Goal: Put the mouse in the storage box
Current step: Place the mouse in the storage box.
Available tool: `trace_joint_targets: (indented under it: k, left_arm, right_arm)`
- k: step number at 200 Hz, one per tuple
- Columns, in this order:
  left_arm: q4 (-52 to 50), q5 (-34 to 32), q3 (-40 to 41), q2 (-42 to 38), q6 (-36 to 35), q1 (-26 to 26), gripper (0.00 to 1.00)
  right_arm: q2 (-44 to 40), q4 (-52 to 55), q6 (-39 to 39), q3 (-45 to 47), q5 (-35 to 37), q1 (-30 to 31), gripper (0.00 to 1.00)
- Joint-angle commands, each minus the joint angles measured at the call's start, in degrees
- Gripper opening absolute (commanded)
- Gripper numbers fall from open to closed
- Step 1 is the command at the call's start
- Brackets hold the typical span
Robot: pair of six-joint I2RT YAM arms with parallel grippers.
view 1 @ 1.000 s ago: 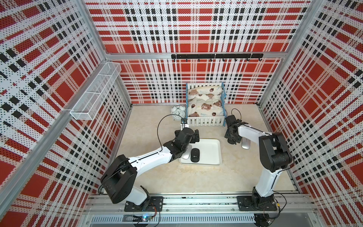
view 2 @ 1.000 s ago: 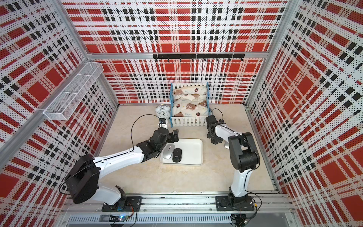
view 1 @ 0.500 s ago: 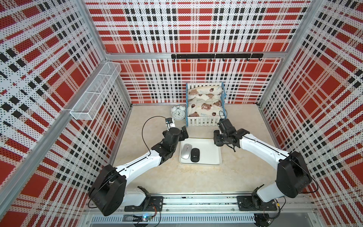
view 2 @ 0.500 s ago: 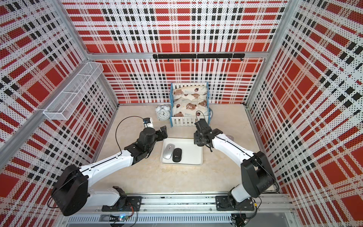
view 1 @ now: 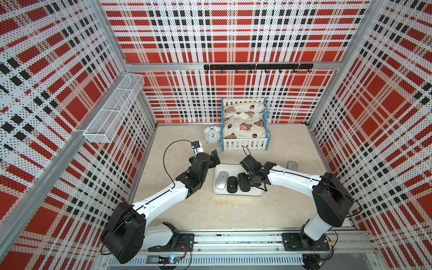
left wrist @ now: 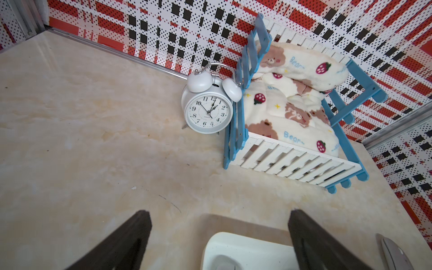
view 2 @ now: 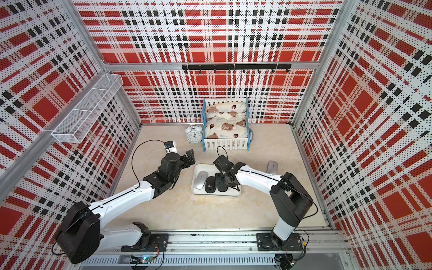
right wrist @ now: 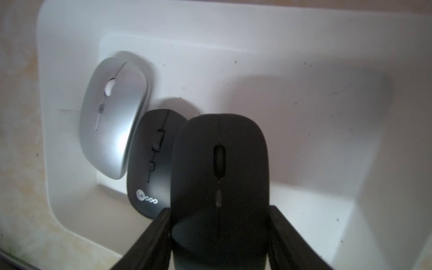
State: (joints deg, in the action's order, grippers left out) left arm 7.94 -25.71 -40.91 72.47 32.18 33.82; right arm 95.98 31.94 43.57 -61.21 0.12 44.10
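I will let go of the black mouse, now held over the storage box, with my right gripper on the box's bottom beside the Lecoo mouse (view 1: 243,184) (right wrist: 253,159).
The storage box (view 1: 225,168) (view 2: 235,192) is a shallow white tray at the middle of the table. A silver mouse (view 1: 221,180) (right wrist: 112,117) and a black Lecoo mouse (view 1: 232,184) (right wrist: 149,163) lie side by side in its left part. My right gripper (view 1: 244,181) (right wrist: 219,210) is over the box, shut on another black mouse (view 2: 222,185) (right wrist: 219,159) right beside the Lecoo one. My left gripper (view 1: 216,157) (left wrist: 219,215) hangs open and empty above the box's far left corner (left wrist: 233,247). A second silver mouse (view 1: 292,165) (view 2: 272,167) lies on the table right of the box.
A white alarm clock (view 1: 212,134) (left wrist: 209,109) and a picket-fenced toy bed (view 1: 244,126) (left wrist: 292,112) stand at the back. A white wire-mesh basket (view 1: 114,109) hangs on the left wall. A black hook rail (view 1: 257,67) runs along the back wall.
My right arm has swung from the table's right side over the box, carrying the black mouse. My left gripper has drawn back from over the box toward the left.
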Motion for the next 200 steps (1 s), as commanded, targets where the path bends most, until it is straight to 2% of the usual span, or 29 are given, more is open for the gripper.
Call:
trace_joint_targets:
  k: [1, 81, 127, 200]
  left_arm:
    - [-0.7, 0.3, 1.4, -1.8, 0.4, -0.1, 0.98]
    - [-2.1, -1.1, 2.4, -3.7, -0.6, -0.2, 0.98]
    - [-2.6, -1.6, 3.1, -4.4, -0.7, -0.3, 0.98]
    - [-2.3, -0.7, 2.8, -3.5, -0.7, -0.3, 0.98]
  right_arm:
    - [1.7, 0.3, 5.0, -0.8, 0.5, 0.3, 0.54]
    - [7.7, 7.2, 8.9, -7.1, 10.5, 2.5, 0.57]
    - [9.2, 8.0, 9.0, -7.9, 10.7, 2.5, 0.59]
    - [10.5, 5.4, 6.7, -8.1, 6.8, 2.7, 0.60]
